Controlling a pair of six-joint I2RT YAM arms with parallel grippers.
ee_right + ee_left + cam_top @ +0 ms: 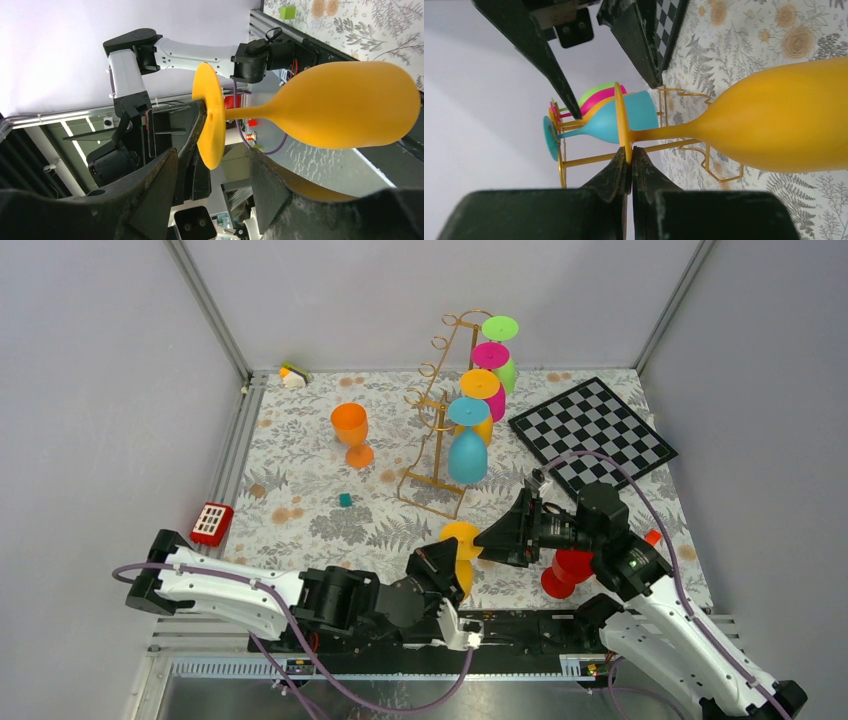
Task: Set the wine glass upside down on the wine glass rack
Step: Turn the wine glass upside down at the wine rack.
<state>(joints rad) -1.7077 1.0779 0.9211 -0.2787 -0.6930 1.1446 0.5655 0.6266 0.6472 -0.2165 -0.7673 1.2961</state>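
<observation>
The yellow foot's front edge is pinched in my left gripper, so my right gripper needs to hold the foot while my left gripper takes the edge (445, 531) opposite my right gripper.
A yellow wine glass (462, 536) is held upside down above the table's front. My left gripper (450, 558) is shut on the rim of its round foot; in the left wrist view the fingers (619, 172) pinch the foot disc (623, 117), with the bowl (784, 120) pointing right. My right gripper (487, 537) is open, and in the right wrist view (214, 156) its jaws stand either side of the foot's lower edge (210, 120) without touching it. The gold wire rack (437, 455) stands at the back centre with several coloured glasses hanging upside down, the nearest cyan (467, 445).
An orange glass (350, 428) stands upright left of the rack. A red glass (566, 572) stands upright by the right arm. A chessboard (592, 430) lies at back right. A red block (211, 523) and a small teal cube (345, 499) sit on the floral mat.
</observation>
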